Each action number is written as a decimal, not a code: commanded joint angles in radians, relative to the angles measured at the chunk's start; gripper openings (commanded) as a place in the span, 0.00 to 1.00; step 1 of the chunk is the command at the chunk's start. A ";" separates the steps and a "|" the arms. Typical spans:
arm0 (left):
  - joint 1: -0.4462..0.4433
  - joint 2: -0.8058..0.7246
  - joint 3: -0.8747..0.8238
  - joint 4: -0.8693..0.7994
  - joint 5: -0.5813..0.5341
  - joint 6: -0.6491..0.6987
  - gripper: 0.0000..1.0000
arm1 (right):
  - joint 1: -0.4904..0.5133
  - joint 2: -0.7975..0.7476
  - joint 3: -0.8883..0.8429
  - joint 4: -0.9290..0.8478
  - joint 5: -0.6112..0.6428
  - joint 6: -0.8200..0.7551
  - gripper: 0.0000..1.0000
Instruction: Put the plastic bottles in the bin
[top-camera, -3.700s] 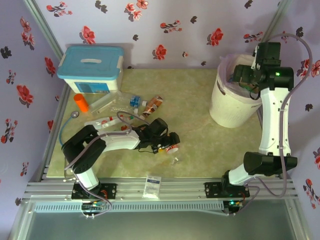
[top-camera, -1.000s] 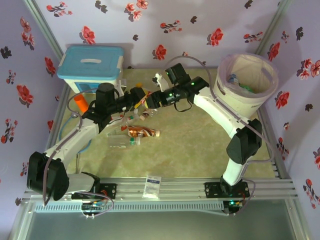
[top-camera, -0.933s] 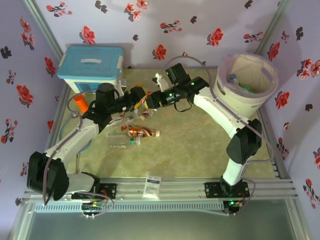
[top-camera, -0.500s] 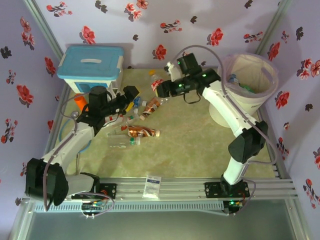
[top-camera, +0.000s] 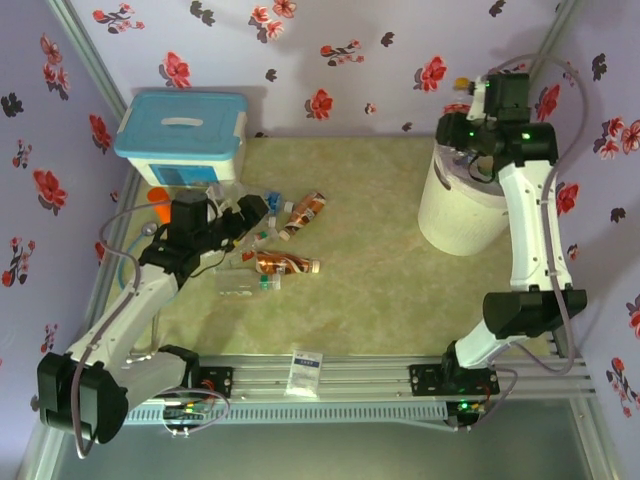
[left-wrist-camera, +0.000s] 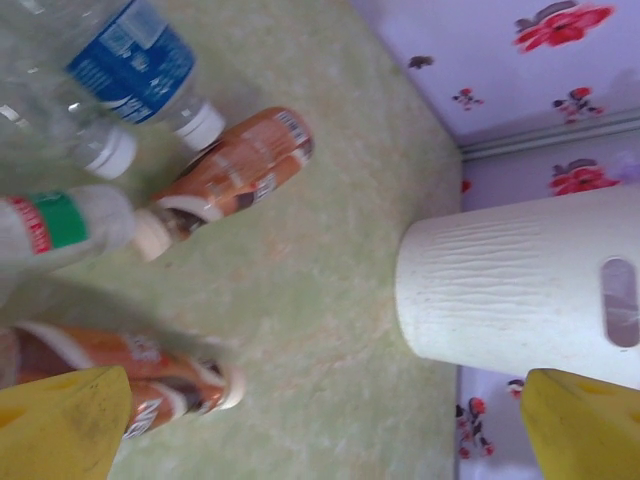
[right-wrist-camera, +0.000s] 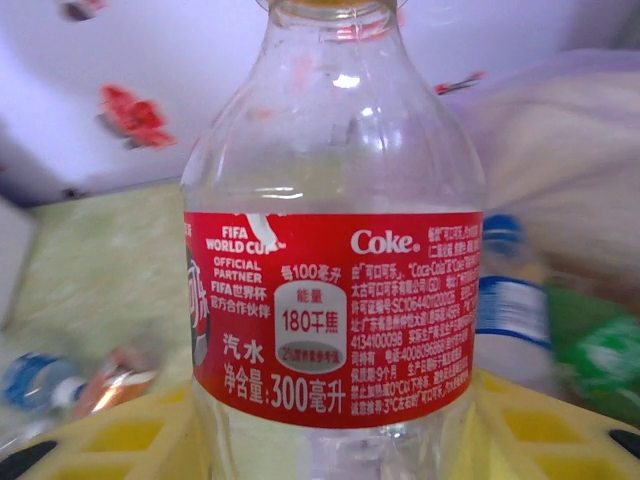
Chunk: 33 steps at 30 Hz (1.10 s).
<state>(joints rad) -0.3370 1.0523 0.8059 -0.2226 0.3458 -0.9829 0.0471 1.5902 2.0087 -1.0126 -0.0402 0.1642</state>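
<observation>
My right gripper has the clear Coke bottle, upright over the white bin's rim. It will let go of it between the blue- and green-labelled bottles inside the white bin (top-camera: 482, 167) (right-wrist-camera: 562, 345).
My right gripper (top-camera: 465, 125) hangs over the far-left rim of the white bin (top-camera: 455, 215). It is shut on a clear Coke bottle (right-wrist-camera: 330, 300) with a red label, held upright between the yellow fingers (right-wrist-camera: 95, 440). Behind the bottle, blue- and green-labelled bottles (right-wrist-camera: 510, 310) lie inside the pink liner (right-wrist-camera: 560, 160). My left gripper (top-camera: 247, 208) is open and empty above the pile of bottles. Below it lie a blue-labelled bottle (left-wrist-camera: 130, 65), two amber bottles (left-wrist-camera: 235, 170) (top-camera: 285, 264), a green-and-red-labelled one (left-wrist-camera: 50, 225) and a clear one (top-camera: 240, 283).
A white box with a light-blue lid (top-camera: 180, 135) stands at the back left, with a small orange cylinder (top-camera: 158, 196) in front of it. A white packet (top-camera: 305, 372) lies on the front rail. Flowered walls close in the table on three sides.
The right arm took the Coke bottle from the left gripper and carried it right to above the bin. The left gripper opened and drew back to the left.
</observation>
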 joint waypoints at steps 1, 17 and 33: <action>0.005 -0.060 -0.042 -0.101 -0.027 0.051 1.00 | -0.037 -0.006 0.006 -0.013 0.166 -0.036 0.46; 0.002 -0.193 -0.194 -0.241 -0.071 0.016 0.96 | -0.147 0.202 0.004 -0.125 0.205 -0.092 0.50; -0.074 -0.184 -0.332 -0.094 -0.158 -0.158 0.92 | -0.148 0.256 0.045 -0.204 0.199 -0.103 0.87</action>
<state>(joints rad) -0.3988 0.8536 0.4870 -0.3603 0.2195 -1.1088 -0.0994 1.8782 2.0075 -1.1908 0.1387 0.0624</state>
